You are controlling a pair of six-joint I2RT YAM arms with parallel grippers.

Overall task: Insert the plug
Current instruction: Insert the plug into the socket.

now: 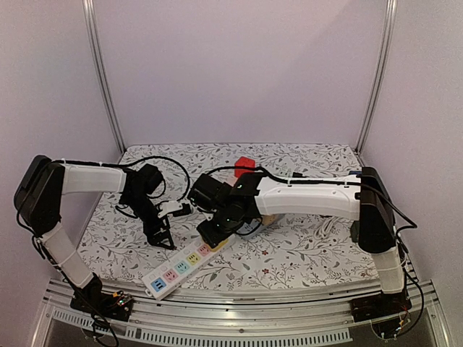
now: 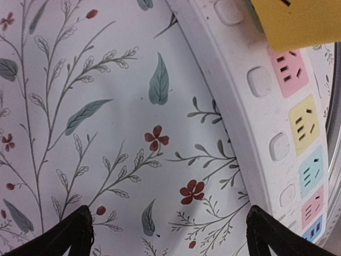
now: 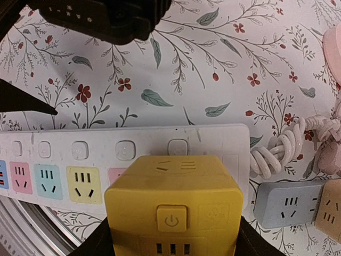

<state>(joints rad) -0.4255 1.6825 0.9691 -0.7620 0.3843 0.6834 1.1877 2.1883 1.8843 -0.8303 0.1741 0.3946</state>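
Note:
The robot's right gripper will release the yellow cube plug in the white power strip's end socket (image 1: pixel 219 244) (image 3: pixel 175 177), next to the pink socket.
A yellow cube plug (image 3: pixel 173 197) with a power button is gripped between the black fingers of my right gripper (image 3: pixel 173 242), which is shut on its sides. The cube sits over the end socket of the white power strip (image 3: pixel 122 146), just beside a pink socket; its prongs are hidden. In the top view the strip (image 1: pixel 181 266) lies diagonally near the front edge, with the right gripper (image 1: pixel 217 230) at its far end. My left gripper (image 2: pixel 169 234) hangs open over the floral cloth beside the strip (image 2: pixel 240 106), empty. The yellow cube (image 2: pixel 298 21) shows at that view's top right.
A grey socket block (image 3: pixel 287 205) and a beige one (image 3: pixel 329 210) lie right of the strip, with a coiled white cable (image 3: pixel 282 146) beside them. A red cube (image 1: pixel 244 165) stands at the back. The left arm's black wrist (image 3: pixel 106 18) hangs over the cloth beside the strip.

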